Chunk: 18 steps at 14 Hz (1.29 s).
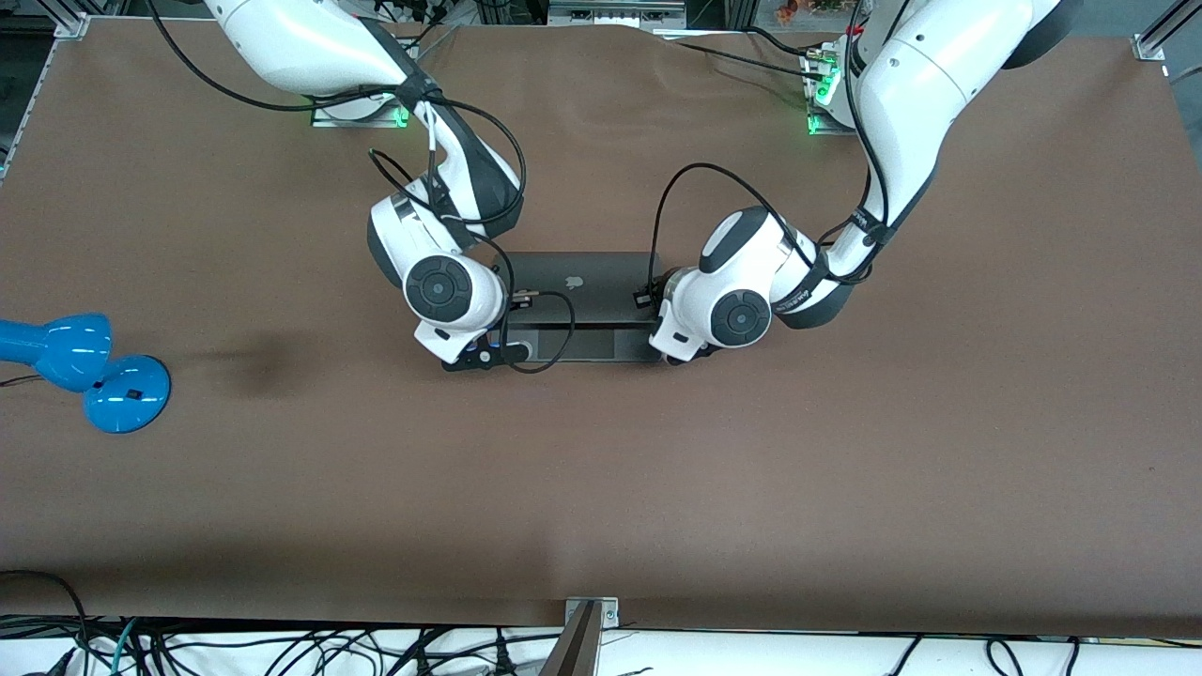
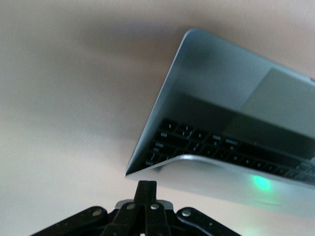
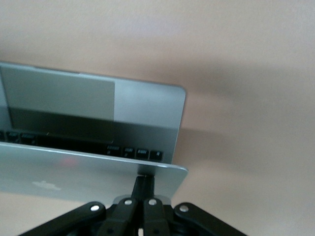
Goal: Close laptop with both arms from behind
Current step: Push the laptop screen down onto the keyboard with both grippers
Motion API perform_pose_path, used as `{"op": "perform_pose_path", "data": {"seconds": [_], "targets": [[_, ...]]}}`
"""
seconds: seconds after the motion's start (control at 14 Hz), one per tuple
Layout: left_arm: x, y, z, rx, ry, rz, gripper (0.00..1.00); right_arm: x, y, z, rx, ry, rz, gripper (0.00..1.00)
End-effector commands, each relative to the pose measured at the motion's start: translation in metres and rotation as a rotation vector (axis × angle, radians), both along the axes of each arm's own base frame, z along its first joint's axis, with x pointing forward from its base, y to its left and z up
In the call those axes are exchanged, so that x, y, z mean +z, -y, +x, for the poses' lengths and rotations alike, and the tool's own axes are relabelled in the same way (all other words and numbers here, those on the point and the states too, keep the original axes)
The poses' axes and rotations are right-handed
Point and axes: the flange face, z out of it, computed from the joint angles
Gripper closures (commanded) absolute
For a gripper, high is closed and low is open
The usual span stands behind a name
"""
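The lid, now tilted well down over the keyboard, will be let go by my right gripper once it lies flat over the laptop's keyboard and trackpad [image 1: 576, 306] [image 3: 56, 136].
The space-grey laptop [image 1: 582, 282] sits mid-table with its lid tilted well down over the keyboard, apple logo up. My right gripper [image 1: 481, 355] is at the lid's corner toward the right arm's end. In the right wrist view it [image 3: 144, 181] is shut and empty, with its fingertips against the lid [image 3: 74, 177] near its corner. My left gripper [image 1: 680, 353] is at the other corner. In the left wrist view it [image 2: 146, 187] is shut and empty, just off the lid's edge [image 2: 221, 184]; contact cannot be told. Keyboard and trackpad [image 2: 280, 98] show under the lid.
A blue desk lamp [image 1: 84, 366] lies at the table edge toward the right arm's end. The brown table [image 1: 601, 488] is bare nearer the front camera. Black cables loop over the laptop from both wrists.
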Motion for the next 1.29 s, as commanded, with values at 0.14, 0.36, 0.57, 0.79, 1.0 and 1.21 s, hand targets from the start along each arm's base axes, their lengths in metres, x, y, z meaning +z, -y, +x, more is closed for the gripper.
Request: {"op": "perform_pose_path", "data": {"seconds": [0.14,0.36,0.57,0.79,1.0,1.21], "targets": [[-0.023,0.002,0.018,-0.013,0.045,0.033,1.0,-0.023,-0.001,0.012,0.023,0.046,-0.025,1.0],[-0.037,0.001,0.027,0.005,0.036,0.025,1.0,-0.041,-0.002,0.014,0.033,0.063,-0.03,1.0],[-0.053,0.001,0.029,0.006,0.04,0.05,1.0,-0.072,-0.004,0.016,0.038,0.082,-0.023,1.0],[-0.06,0.002,0.033,0.021,0.06,0.038,1.0,-0.085,-0.008,0.015,0.06,0.105,-0.028,1.0],[-0.063,-0.002,0.035,0.026,0.06,0.044,1.0,-0.086,-0.007,0.017,0.064,0.107,-0.024,1.0],[-0.06,-0.003,0.036,0.026,0.063,0.043,1.0,-0.046,0.0,0.041,0.023,0.144,0.004,0.17]]}}
